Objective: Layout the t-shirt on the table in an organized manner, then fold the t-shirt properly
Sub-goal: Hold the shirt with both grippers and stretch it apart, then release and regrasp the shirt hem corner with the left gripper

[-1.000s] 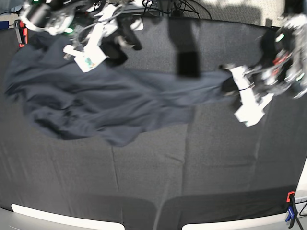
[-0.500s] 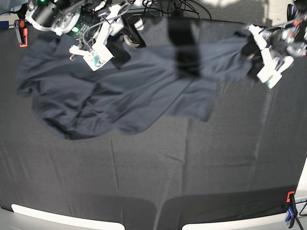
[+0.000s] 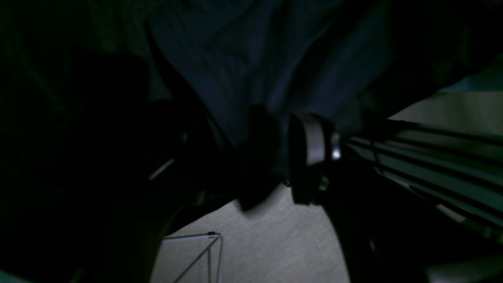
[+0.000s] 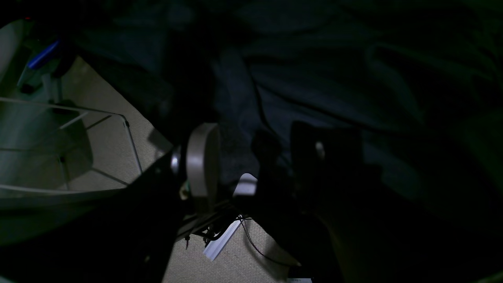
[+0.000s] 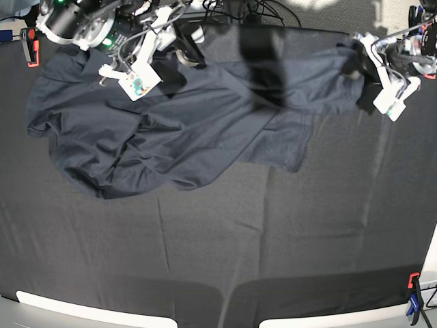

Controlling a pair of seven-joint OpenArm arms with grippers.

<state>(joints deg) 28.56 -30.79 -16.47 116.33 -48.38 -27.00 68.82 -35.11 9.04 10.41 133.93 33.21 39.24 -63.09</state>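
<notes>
Next, I grab, with my left gripper, the far corner of the short flap (image 5: 295,167) sticking out from the dark navy t-shirt's far edge.
The dark navy t-shirt (image 5: 171,123) lies rumpled across the far half of the table (image 5: 273,239), from the far left to the far right corner. At the shirt's right end stands my left gripper (image 5: 362,74). In the left wrist view the left gripper (image 3: 251,157) is open, with its pale pad (image 3: 310,151) against the t-shirt (image 3: 235,59). My right gripper (image 5: 183,58) sits at the shirt's far edge, left of centre. Seen from its wrist, the right gripper (image 4: 263,157) is open over the t-shirt (image 4: 314,90), with rumpled cloth beyond its fingers.
A red clamp (image 5: 29,44) holds the far left corner of the table. A red and blue clamp (image 5: 413,295) sits at the near right. Cables (image 5: 246,10) run behind the far edge. The floor shows under both wrist cameras.
My left arm has dragged the shirt's right end up to the far right corner, stretching the shirt across the far side, and its jaws have opened. The right gripper has stayed in place.
</notes>
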